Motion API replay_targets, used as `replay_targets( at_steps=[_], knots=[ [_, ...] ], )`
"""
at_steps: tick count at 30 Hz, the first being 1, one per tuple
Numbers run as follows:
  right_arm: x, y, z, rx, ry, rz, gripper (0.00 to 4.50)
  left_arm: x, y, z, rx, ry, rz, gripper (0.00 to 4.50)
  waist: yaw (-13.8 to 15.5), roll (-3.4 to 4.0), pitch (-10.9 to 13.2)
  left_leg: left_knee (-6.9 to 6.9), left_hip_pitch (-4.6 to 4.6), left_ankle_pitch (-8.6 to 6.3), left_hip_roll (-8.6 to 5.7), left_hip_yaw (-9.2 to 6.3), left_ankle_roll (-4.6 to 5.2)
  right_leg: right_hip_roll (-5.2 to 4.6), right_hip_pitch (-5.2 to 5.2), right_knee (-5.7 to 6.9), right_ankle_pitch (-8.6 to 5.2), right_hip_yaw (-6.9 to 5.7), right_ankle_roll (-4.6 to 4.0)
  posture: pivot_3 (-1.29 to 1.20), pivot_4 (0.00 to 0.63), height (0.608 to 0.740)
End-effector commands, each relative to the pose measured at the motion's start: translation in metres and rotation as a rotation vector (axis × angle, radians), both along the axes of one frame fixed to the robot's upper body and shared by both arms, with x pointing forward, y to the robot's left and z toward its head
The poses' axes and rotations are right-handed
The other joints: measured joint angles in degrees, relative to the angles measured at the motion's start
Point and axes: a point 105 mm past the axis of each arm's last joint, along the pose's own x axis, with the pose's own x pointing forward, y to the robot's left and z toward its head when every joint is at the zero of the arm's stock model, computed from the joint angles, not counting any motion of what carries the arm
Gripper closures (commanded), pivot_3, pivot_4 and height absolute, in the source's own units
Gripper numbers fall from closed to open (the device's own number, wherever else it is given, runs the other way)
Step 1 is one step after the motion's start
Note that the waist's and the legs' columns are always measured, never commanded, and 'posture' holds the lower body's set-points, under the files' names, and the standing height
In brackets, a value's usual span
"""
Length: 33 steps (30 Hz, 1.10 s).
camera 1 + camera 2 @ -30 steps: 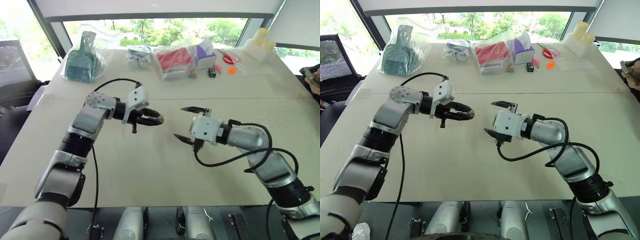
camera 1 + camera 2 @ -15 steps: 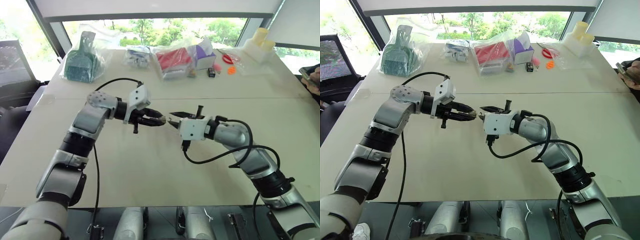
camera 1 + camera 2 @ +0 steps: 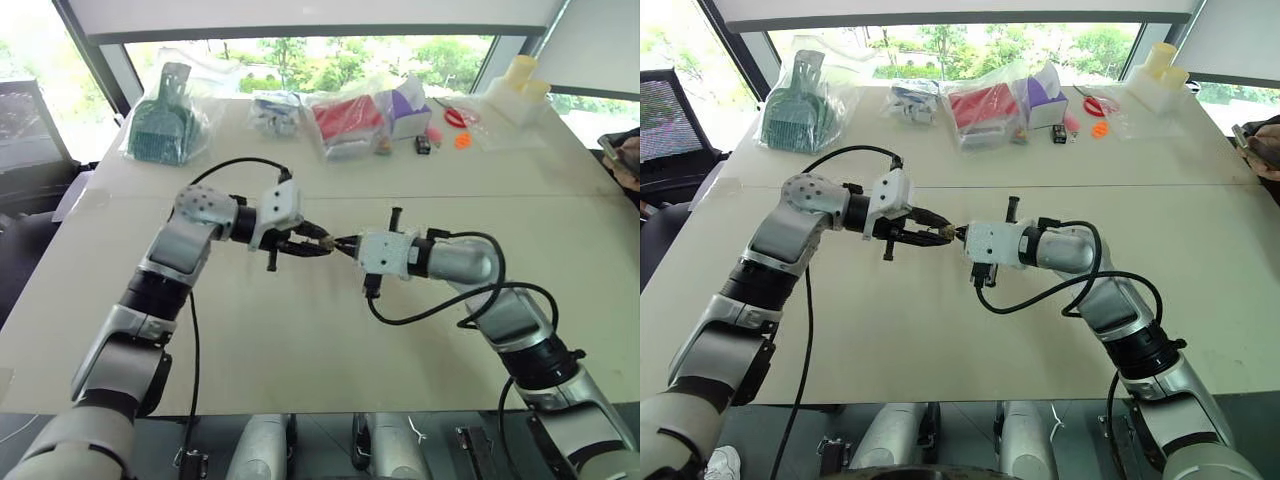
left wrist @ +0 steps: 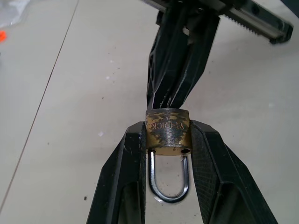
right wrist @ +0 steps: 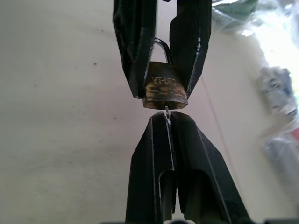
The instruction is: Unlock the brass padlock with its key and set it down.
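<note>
My left gripper has the open shackle back inside it. Next, my right gripper leaves the key and takes the padlock's body (image 4: 168, 132) before my left gripper grips the shackle.
The brass padlock (image 4: 168, 133) is small and tarnished, with a silvery shackle. It is clamped by its sides between the black fingers of my left gripper (image 3: 322, 243), above the middle of the table. The shackle points back toward the left wrist. My right gripper (image 5: 167, 116) meets it tip to tip from the right. Its fingers are shut on the key (image 5: 167, 109), a thin silvery sliver running from the fingertips into the padlock's bottom face. Most of the key is hidden between the fingers.
Along the table's (image 3: 300, 340) far edge lie clear bags: a green brush set (image 3: 160, 125), a red item (image 3: 348, 122) and a purple box (image 3: 410, 105). Red scissors (image 3: 457, 117) and white bottles (image 3: 520, 85) are also there. A person's hand (image 3: 625, 150) shows at the right edge.
The right gripper, open and apart a second ago, has shut and moved left to the padlock's bottom. The left gripper has rolled a little with the padlock in it.
</note>
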Motion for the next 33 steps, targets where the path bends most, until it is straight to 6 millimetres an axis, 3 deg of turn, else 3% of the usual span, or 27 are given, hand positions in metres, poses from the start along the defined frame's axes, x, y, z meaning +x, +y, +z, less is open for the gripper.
replay_targets(
  at_steps=[1,4,7,9,12,17,18,25,33],
  knots=[
    [-0.015,0.012,0.006,0.021,0.101,0.078,4.43,0.003,-0.004,0.019,0.016,-0.226,-0.048,3.76,0.11,0.01,-0.01,0.00,0.01,0.00,0.00,0.00,0.00,0.00,0.01,0.01,0.00,0.00,0.00,0.00,0.150,0.740],
    [-0.010,0.015,0.018,0.052,0.015,0.055,4.43,0.006,-0.004,0.019,-0.006,-0.227,-0.043,3.76,0.10,0.01,-0.01,0.00,0.01,0.00,-0.01,0.03,0.00,0.00,0.01,0.00,0.00,0.00,0.00,0.00,0.150,0.740],
    [0.001,0.012,0.031,0.026,-0.211,0.018,4.43,0.007,-0.003,0.020,-0.051,-0.117,-0.015,3.76,0.04,0.01,-0.01,0.00,0.00,0.00,-0.01,0.16,0.00,0.00,0.00,0.00,0.00,0.00,0.01,0.00,0.150,0.740],
    [0.003,0.003,0.025,-0.082,-0.377,0.038,4.20,0.008,0.000,0.024,-0.087,-0.022,0.005,3.76,0.02,0.01,-0.01,0.00,0.00,0.00,-0.01,0.18,0.00,0.00,-0.01,0.01,0.00,0.00,0.02,0.00,0.150,0.740],
    [0.000,-0.009,0.012,-0.193,-0.506,0.086,3.02,0.005,0.004,0.029,-0.117,0.103,0.000,3.76,0.08,0.00,-0.01,0.00,0.00,0.00,-0.03,0.18,0.00,-0.01,0.01,-0.01,-0.04,0.00,0.08,0.00,0.150,0.740],
    [-0.006,-0.003,0.024,-0.152,-0.670,0.153,0.28,0.003,0.007,0.031,-0.112,0.161,-0.001,3.76,-0.92,0.00,0.01,0.00,0.00,0.02,-0.01,0.20,-0.03,0.00,-0.03,0.04,-0.04,0.01,0.09,0.00,0.150,0.740],
    [-0.006,-0.001,0.025,-0.149,-0.688,0.163,0.05,0.003,0.007,0.031,-0.111,0.167,-0.004,3.76,-1.20,0.00,0.01,-0.01,0.01,0.02,-0.01,0.19,-0.03,0.01,-0.02,0.05,-0.04,0.01,0.09,0.00,0.150,0.740],
    [-0.006,0.010,0.036,-0.115,-0.823,0.226,0.05,-0.003,0.005,0.033,-0.117,0.239,-0.037,3.76,-1.57,0.00,0.01,-0.02,0.02,0.02,0.00,0.17,-0.04,0.01,-0.03,0.06,-0.04,0.01,0.08,0.00,0.150,0.740],
    [-0.007,0.017,0.035,-0.118,-0.891,0.308,0.05,-0.008,0.006,0.034,-0.110,0.261,-0.051,3.76,-1.40,0.00,0.01,-0.02,0.01,0.02,0.00,0.17,-0.04,0.00,-0.01,0.04,-0.04,0.02,0.08,0.00,0.150,0.740]
  ],
)
